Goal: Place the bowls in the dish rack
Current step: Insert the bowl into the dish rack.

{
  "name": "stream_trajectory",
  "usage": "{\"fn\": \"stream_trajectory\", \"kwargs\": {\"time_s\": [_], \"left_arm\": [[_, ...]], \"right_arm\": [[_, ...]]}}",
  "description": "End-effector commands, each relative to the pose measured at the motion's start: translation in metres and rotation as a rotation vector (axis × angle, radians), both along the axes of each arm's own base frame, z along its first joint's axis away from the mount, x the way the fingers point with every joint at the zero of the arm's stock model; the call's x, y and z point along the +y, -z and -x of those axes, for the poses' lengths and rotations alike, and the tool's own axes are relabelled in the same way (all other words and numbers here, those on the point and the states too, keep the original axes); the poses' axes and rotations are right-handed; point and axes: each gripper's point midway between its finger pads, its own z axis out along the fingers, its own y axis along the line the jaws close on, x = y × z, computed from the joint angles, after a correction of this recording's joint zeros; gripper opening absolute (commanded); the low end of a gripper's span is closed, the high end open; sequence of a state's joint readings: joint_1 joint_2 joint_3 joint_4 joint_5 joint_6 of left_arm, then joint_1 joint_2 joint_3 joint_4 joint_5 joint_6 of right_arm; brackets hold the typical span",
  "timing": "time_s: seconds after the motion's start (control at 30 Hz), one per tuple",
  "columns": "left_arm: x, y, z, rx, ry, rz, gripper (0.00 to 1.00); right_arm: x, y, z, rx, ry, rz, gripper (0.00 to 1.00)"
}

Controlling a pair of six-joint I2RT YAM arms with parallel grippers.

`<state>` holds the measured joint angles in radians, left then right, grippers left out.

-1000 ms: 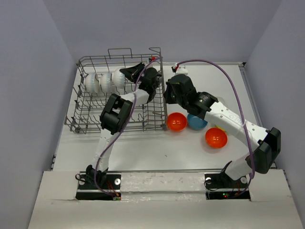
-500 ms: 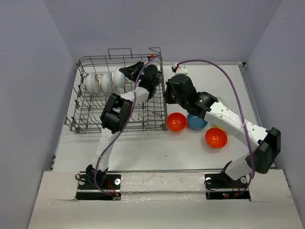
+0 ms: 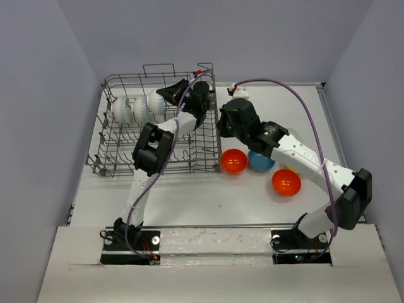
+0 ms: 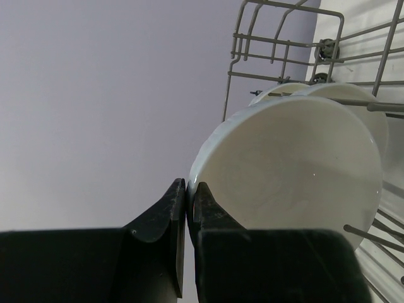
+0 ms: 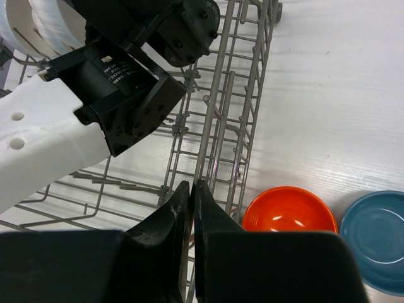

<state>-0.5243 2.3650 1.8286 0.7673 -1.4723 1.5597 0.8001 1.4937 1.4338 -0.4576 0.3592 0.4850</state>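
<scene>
The robot's left gripper will set the held white bowl down between the rack's wires, just beside the middle white bowl [image 3: 160,110].
The grey wire dish rack [image 3: 114,161] stands at the back left of the table. Three white bowls stand on edge in its far row; my left gripper [image 3: 166,95] is shut on the rim of the rightmost white bowl [image 3: 155,105]. In the left wrist view that bowl [image 4: 290,170] fills the frame, its rim pinched in the left gripper [image 4: 190,186], with another white bowl [image 4: 377,123] behind it. My right gripper [image 5: 192,184] is shut on a wire of the rack's right wall [image 5: 252,76]. An orange bowl [image 3: 233,161], a blue bowl [image 3: 260,162] and a second orange bowl [image 3: 285,182] lie on the table.
The rack's raised handle loops [image 3: 159,65] stand along its back edge. The left arm [image 5: 120,95] reaches over the rack close to my right gripper [image 3: 218,128]. The orange bowl [image 5: 290,210] and blue bowl [image 5: 377,230] sit just right of the rack wall. Grey walls enclose the table.
My left gripper has shifted slightly toward the rack's back with the white bowl still in it. The right arm has not moved.
</scene>
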Motion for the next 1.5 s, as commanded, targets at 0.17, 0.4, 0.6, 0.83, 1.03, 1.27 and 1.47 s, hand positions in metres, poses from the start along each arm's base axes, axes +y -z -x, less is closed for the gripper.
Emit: {"fn": "stream_trajectory", "kwargs": {"time_s": [0.17, 0.4, 0.6, 0.83, 1.03, 1.27, 1.47], "left_arm": [[0.014, -0.013, -0.001, -0.098, -0.044, 0.062, 0.00], [0.016, -0.006, -0.005, -0.093, -0.058, 0.060, 0.00], [0.019, -0.010, -0.007, -0.092, -0.062, 0.060, 0.00], [0.019, -0.001, -0.009, -0.069, -0.064, 0.047, 0.00], [0.014, 0.008, -0.010, -0.041, -0.047, 0.031, 0.00], [0.002, 0.021, -0.010, -0.015, -0.027, 0.017, 0.00], [-0.010, 0.029, -0.009, -0.002, -0.006, 0.009, 0.00]], "right_arm": [[0.010, -0.011, -0.002, -0.025, -0.043, 0.014, 0.01], [0.008, -0.012, -0.001, -0.028, -0.041, 0.022, 0.01], [0.010, -0.012, -0.001, -0.023, -0.049, 0.019, 0.01], [0.010, -0.011, -0.001, -0.022, -0.049, 0.024, 0.01], [0.010, -0.009, -0.002, -0.020, -0.049, 0.029, 0.01], [0.009, -0.009, -0.002, -0.021, -0.047, 0.032, 0.01], [0.009, -0.009, -0.002, -0.021, -0.047, 0.032, 0.01]]}}
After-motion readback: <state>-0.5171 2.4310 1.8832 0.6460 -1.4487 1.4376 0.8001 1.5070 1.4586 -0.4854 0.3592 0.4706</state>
